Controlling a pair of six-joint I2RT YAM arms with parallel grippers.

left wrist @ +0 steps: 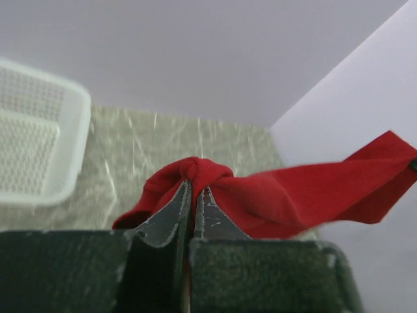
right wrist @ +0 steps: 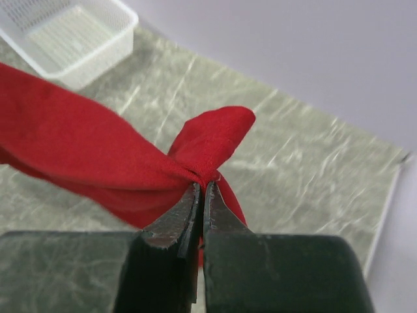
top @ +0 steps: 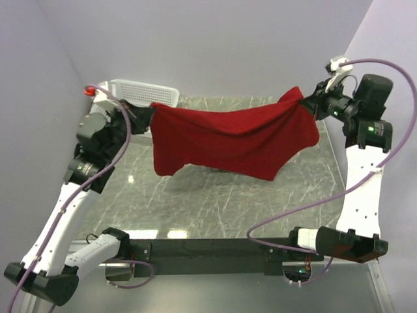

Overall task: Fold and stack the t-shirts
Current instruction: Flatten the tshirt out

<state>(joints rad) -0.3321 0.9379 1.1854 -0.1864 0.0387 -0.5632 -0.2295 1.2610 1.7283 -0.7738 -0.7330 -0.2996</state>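
Next, I let go of the edge of the deep-red t-shirt, now stretched in the air, with my left gripper, setting it on the marble table (top: 168,190) between the basket and the base bar.
A deep-red t-shirt (top: 231,138) hangs stretched in the air between both arms, sagging over the marble table. At the shirt's left end my left gripper (top: 147,109) is shut on a bunched corner of it. In the left wrist view the cloth (left wrist: 273,195) is pinched at the gripper (left wrist: 193,188) tips. My right gripper (top: 306,99) is shut on the shirt's right corner. The right wrist view shows the red fabric (right wrist: 98,156) gathered at the gripper (right wrist: 202,186) tips and running off to the left.
A white mesh basket (top: 146,90) stands at the table's back left, partly behind the left gripper; it also shows as the basket (left wrist: 39,147) and the basket (right wrist: 71,36) in the wrist views. Purple walls close in on both sides. The arms' black base bar (top: 208,251) runs along the near edge.
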